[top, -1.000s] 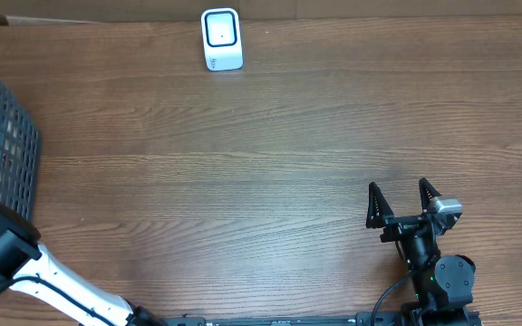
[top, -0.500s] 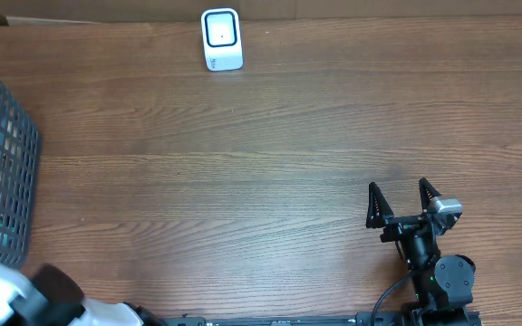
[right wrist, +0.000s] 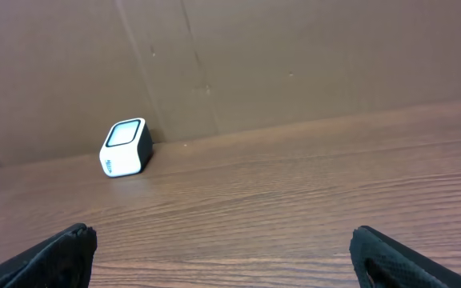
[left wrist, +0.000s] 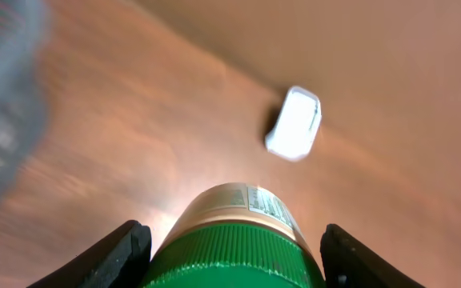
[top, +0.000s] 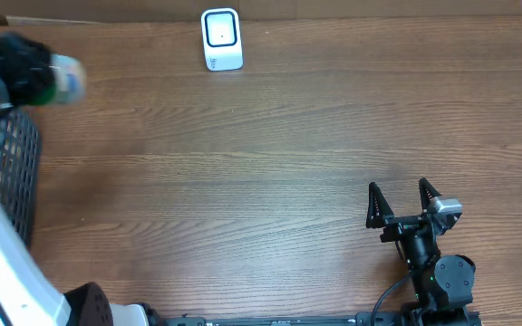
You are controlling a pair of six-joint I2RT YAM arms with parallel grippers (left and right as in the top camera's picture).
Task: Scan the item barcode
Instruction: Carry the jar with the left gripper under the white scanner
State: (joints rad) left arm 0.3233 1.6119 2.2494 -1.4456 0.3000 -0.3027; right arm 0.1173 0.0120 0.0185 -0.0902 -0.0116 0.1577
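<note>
The robot's left gripper needs to release the item on the bare table (top: 285,170) between the white scanner and the right gripper.
The item (left wrist: 238,232) is a round container with a green ribbed cap and a tan label, and no barcode can be made out on it. My left gripper (left wrist: 230,258) is shut on it, one finger on each side of the cap. From overhead the item (top: 67,80) is blurred at the far left, held in the air by the left gripper (top: 51,78). The white scanner (top: 222,39) with its dark window stands at the table's back edge, right of the item; it also shows ahead as the scanner (left wrist: 294,123). My right gripper (top: 403,201) rests open near the front right, holding nothing.
A dark mesh basket (top: 14,172) stands at the left edge, below the raised left arm. A brown cardboard wall (right wrist: 294,56) runs along the back of the table. The right wrist view shows the scanner (right wrist: 126,146) far ahead to the left.
The left arm has swung up from the basket at the lower left to the upper left, carrying the green-capped item. The right arm has not moved.
</note>
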